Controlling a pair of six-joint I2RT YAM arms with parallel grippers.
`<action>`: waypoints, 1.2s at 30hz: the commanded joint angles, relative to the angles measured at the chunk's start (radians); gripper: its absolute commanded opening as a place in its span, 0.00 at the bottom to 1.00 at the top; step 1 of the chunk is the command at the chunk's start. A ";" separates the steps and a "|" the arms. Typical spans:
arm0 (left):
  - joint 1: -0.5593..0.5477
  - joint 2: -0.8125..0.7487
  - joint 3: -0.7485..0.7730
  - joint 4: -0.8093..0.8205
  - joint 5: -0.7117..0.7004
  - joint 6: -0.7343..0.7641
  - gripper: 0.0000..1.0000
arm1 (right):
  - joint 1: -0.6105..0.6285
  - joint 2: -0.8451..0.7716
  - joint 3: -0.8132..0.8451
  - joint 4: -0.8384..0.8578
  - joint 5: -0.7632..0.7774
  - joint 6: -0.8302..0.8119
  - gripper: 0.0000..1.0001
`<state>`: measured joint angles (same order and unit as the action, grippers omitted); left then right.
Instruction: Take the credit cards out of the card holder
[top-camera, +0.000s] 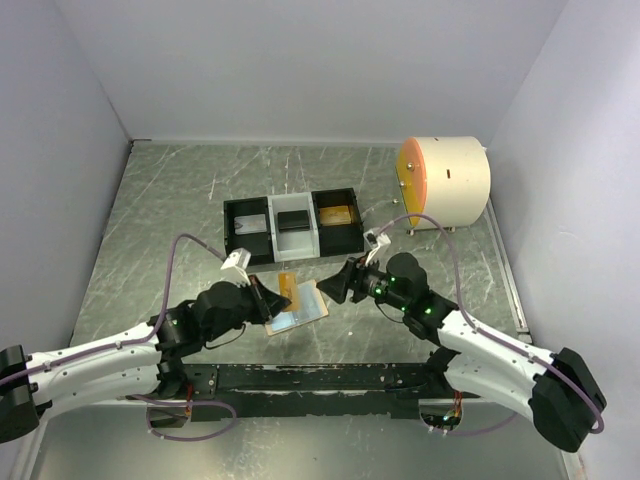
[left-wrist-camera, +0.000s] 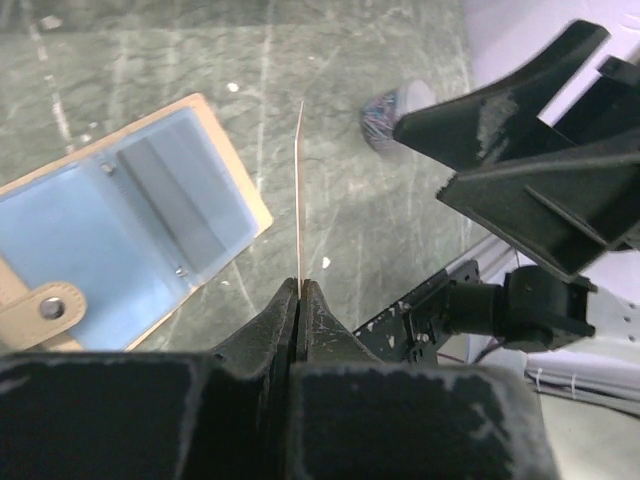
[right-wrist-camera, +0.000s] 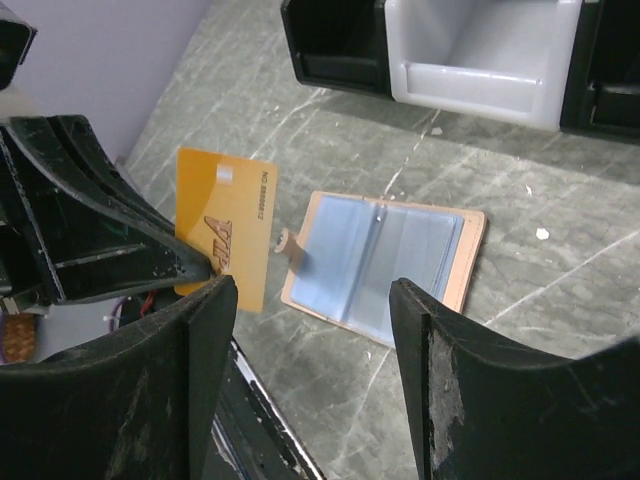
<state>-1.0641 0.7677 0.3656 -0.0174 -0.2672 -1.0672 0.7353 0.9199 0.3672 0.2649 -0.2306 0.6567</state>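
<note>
My right gripper needs to close on the free long edge (top-camera: 298, 294) (right-wrist-camera: 267, 250) of the gold credit card, opposite the fingers of my left gripper.
The card holder (top-camera: 303, 312) (right-wrist-camera: 385, 262) (left-wrist-camera: 120, 240) lies open on the table, pale blue inside with a tan rim and strap. My left gripper (top-camera: 272, 298) (left-wrist-camera: 301, 286) is shut on a gold credit card (top-camera: 288, 286) (right-wrist-camera: 225, 225), held upright over the holder. In the left wrist view the gold card (left-wrist-camera: 300, 190) shows only edge-on. My right gripper (top-camera: 335, 283) (right-wrist-camera: 308, 295) stands open above the table, close to the holder's right side, with nothing between its fingers.
A three-compartment black-and-white tray (top-camera: 272, 242) (right-wrist-camera: 470, 60) sits behind the holder, with a silver-grey card (top-camera: 250, 222), a black card (top-camera: 293, 220) and a gold card (top-camera: 337, 213) in it. A round beige and orange drum (top-camera: 445, 180) stands back right.
</note>
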 joint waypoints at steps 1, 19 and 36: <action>-0.005 -0.014 0.008 0.153 0.091 0.102 0.07 | -0.028 -0.010 0.019 -0.007 -0.008 -0.012 0.63; -0.005 -0.060 -0.028 0.295 0.210 0.114 0.07 | -0.148 0.335 -0.096 0.997 -0.635 0.492 0.47; -0.005 -0.009 -0.093 0.559 0.299 0.081 0.07 | -0.148 0.372 -0.089 1.108 -0.709 0.566 0.22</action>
<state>-1.0641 0.7692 0.3176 0.4122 0.0067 -0.9718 0.5854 1.2785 0.2855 1.2537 -0.8955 1.1748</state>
